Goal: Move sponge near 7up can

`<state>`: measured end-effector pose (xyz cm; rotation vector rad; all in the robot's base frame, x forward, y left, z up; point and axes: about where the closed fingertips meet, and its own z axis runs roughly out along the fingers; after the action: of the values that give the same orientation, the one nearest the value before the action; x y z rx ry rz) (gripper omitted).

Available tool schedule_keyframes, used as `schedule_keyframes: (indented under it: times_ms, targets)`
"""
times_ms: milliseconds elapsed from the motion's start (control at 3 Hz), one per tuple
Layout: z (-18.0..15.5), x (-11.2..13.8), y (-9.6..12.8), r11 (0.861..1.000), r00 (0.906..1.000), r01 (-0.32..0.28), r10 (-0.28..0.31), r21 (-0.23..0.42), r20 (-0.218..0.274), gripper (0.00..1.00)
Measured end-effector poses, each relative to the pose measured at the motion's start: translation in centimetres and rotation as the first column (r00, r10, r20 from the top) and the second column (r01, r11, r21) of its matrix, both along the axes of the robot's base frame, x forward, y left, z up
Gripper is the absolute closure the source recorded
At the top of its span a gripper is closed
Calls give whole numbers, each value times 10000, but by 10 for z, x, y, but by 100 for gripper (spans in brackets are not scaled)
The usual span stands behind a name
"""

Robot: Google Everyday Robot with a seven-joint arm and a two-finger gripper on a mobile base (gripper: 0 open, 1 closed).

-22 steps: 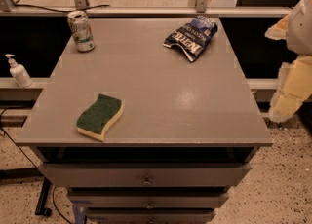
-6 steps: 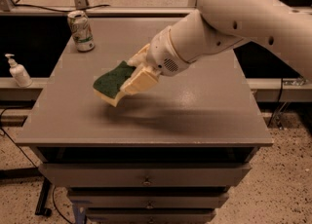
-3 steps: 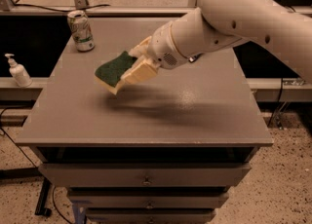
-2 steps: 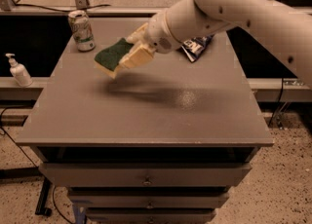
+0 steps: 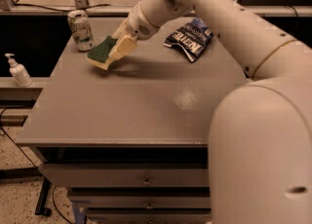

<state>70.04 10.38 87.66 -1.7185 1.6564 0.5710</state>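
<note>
Next, I let go of the sponge on the grey table (image 5: 95,46), beside the bottom of the 7up can.
The sponge (image 5: 102,52), dark green on top over pale yellow foam, is held tilted just above the grey table (image 5: 141,106) at the far left. My gripper (image 5: 118,47) is shut on the sponge's right side, its cream fingers (image 5: 124,46) over the green top. The 7up can (image 5: 81,30), silver-white and green with dented sides, stands upright at the far left corner, a short gap left of and behind the sponge. My arm reaches in from the right foreground.
A dark blue chip bag (image 5: 189,38) lies at the far right of the table. A white pump bottle (image 5: 17,71) stands on a ledge left of the table. Drawers sit below the front edge (image 5: 146,181). My arm's large shell fills the lower right.
My gripper has carried the sponge from the table's near left toward the far left corner, closer to the can. The can and the chip bag have not moved.
</note>
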Motion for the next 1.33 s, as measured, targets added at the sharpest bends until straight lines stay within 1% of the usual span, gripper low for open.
schedule_keyframes:
  times_ms: [333,667,1000,1333]
  targets:
    - [-21,31,18,9986,9988,-434,427,-292,-260,100]
    - [-8,61,35,9986,9984,-536,536,-16,151,100]
    - [16,77,45,9985,9959,-502,483,232,764,100]
    - [23,86,46,9991,9942,-400,382,155,1008,100]
